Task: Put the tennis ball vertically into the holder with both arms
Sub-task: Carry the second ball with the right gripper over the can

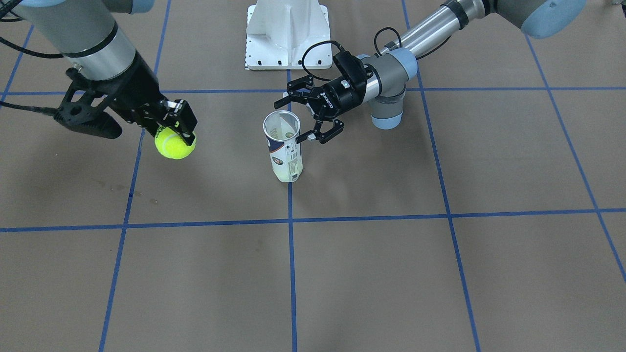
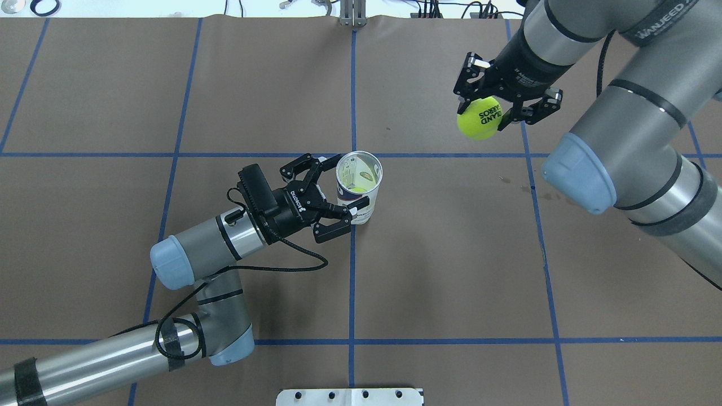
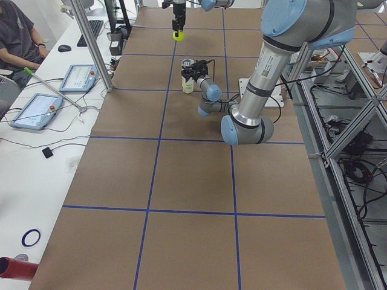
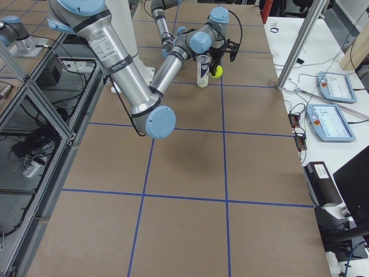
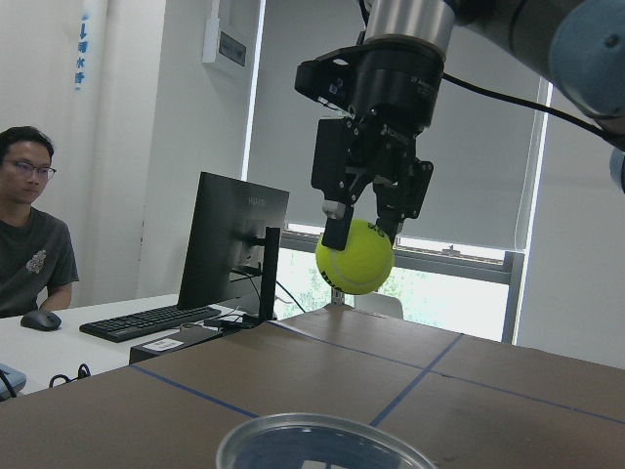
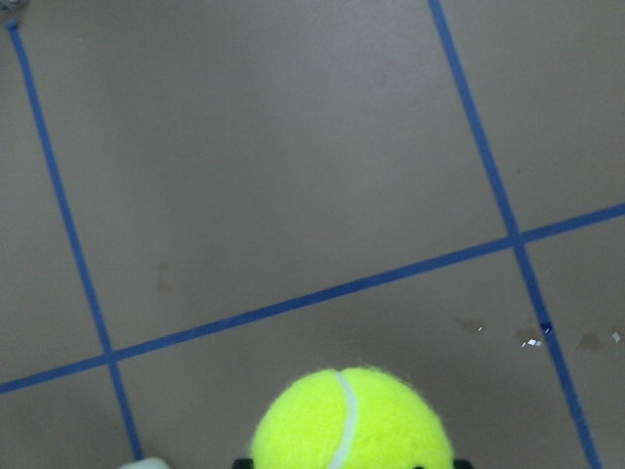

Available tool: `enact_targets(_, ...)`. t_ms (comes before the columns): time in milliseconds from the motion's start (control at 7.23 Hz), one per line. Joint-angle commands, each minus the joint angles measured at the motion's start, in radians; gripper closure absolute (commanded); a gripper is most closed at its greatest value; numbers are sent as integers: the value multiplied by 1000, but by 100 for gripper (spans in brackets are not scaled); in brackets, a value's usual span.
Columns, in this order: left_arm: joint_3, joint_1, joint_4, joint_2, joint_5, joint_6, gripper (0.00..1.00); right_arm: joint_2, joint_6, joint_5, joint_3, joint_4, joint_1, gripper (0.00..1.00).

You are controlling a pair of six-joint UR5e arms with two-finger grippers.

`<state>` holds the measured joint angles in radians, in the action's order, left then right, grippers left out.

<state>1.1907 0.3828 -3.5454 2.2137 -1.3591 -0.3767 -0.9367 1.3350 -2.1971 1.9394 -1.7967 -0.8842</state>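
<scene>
My right gripper needs to release the yellow-green tennis ball inside the clear holder's opening [image 1: 285, 137], above the ball that is already there.
The clear holder [image 2: 359, 186] stands upright near the table's middle with its mouth open upward; it also shows in the front view [image 1: 284, 146]. One tennis ball lies at its bottom. My left gripper [image 2: 342, 186] is open, its jaws on either side of the holder's upper part and not clamped on it. My right gripper [image 2: 486, 110] is shut on a yellow-green tennis ball [image 2: 476, 124] and holds it in the air, off to the side of the holder. The left wrist view shows that ball [image 5: 354, 256] beyond the holder's rim [image 5: 322, 445].
The white pedestal [image 1: 287, 34] stands at the robot's side of the table. Blue tape lines [image 1: 291, 220] divide the brown table. An operator [image 3: 18, 36] sits past the table's far side beside tablets [image 3: 78, 77].
</scene>
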Motion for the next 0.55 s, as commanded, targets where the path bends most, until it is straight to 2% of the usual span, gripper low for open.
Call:
enact_targets(0,1,1,-1,-11,0,-1,1,74,120,10,7,0,83,100)
enact_targets(415,1,-1,-1,-11,0,-1,1,143,185,49,-31,5,157,100)
